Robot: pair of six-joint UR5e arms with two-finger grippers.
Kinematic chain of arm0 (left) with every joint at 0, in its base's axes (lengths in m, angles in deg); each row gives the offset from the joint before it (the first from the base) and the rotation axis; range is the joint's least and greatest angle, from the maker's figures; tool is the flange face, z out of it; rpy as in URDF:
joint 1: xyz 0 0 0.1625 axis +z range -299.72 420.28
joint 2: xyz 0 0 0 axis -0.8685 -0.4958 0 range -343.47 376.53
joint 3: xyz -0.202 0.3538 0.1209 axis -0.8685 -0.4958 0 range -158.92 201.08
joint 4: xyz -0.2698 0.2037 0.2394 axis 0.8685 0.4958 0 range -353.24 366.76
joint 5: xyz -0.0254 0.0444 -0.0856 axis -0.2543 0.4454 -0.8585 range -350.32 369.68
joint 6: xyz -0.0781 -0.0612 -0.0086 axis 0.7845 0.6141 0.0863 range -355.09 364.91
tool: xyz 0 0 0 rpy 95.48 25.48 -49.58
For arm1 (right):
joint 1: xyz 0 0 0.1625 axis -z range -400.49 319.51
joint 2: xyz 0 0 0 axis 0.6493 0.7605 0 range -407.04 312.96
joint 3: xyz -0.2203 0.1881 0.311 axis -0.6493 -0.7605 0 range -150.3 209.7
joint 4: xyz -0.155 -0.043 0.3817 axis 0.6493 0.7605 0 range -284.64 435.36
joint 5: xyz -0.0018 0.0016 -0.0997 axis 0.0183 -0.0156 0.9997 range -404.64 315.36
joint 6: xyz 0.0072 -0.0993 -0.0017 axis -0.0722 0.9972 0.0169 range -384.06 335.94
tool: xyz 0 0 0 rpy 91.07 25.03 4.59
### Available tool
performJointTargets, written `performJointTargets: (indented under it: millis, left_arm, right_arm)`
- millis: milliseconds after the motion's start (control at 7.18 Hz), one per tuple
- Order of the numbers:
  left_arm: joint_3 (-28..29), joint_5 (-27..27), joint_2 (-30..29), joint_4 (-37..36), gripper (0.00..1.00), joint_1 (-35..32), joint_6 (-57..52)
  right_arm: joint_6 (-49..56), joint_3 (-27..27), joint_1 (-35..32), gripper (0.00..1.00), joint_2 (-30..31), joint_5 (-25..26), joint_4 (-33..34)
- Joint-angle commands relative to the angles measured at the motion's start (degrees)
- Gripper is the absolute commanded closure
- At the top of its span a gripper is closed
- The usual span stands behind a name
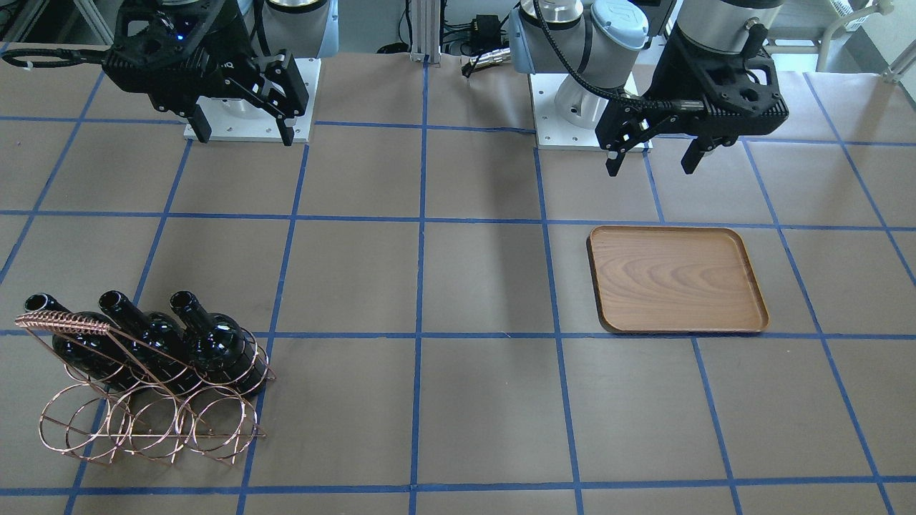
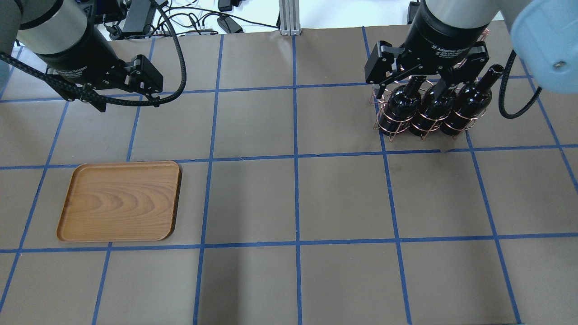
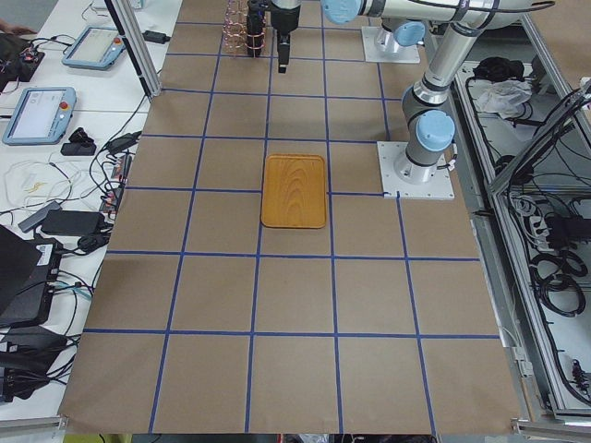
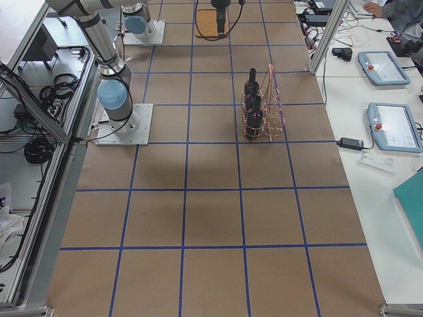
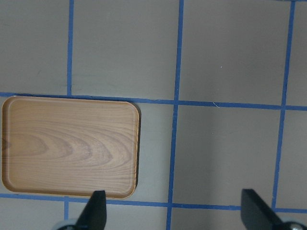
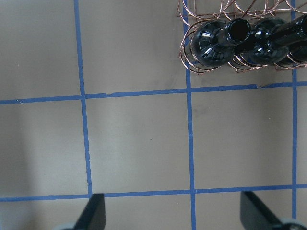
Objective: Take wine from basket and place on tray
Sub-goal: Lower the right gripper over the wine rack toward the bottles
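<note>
Next, my right gripper goes to the neck of the middle wine bottle (image 1: pixel 124 312) (image 6: pixel 290 32) in the copper wire basket and closes there.
Three near-black wine bottles (image 1: pixel 154 332) stand side by side in the copper wire basket (image 1: pixel 150 422), necks pointing up. They also show in the overhead view (image 2: pixel 433 108) and at the top right of the right wrist view (image 6: pixel 213 40). My right gripper (image 1: pixel 243 132) is open and empty, high above the table on the robot's side of the basket (image 6: pixel 192 62). The wooden tray (image 1: pixel 676 279) lies bare on the other half of the table. My left gripper (image 1: pixel 651 154) is open and empty, high above the table behind the tray (image 5: pixel 69 146).
Brown table covering with a blue tape grid. The arm base plates (image 1: pixel 247 118) stand at the robot's edge. Cables and boxes (image 2: pixel 135 18) lie beyond the far table edge. Tablets (image 3: pixel 37 111) sit on the side bench.
</note>
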Motion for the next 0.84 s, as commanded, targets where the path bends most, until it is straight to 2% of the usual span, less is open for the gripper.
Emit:
performJointTargets:
  millis: [0, 697]
  left_arm:
    - [-0.1, 0.1, 0.0, 0.1, 0.00, 0.0, 0.0]
    - [-0.1, 0.0, 0.0, 0.1, 0.00, 0.1, 0.0]
  right_arm:
    - [0.0, 0.0, 0.1, 0.00, 0.0, 0.3, 0.1]
    - [0.7, -0.2, 1.1, 0.00, -0.7, 0.4, 0.3]
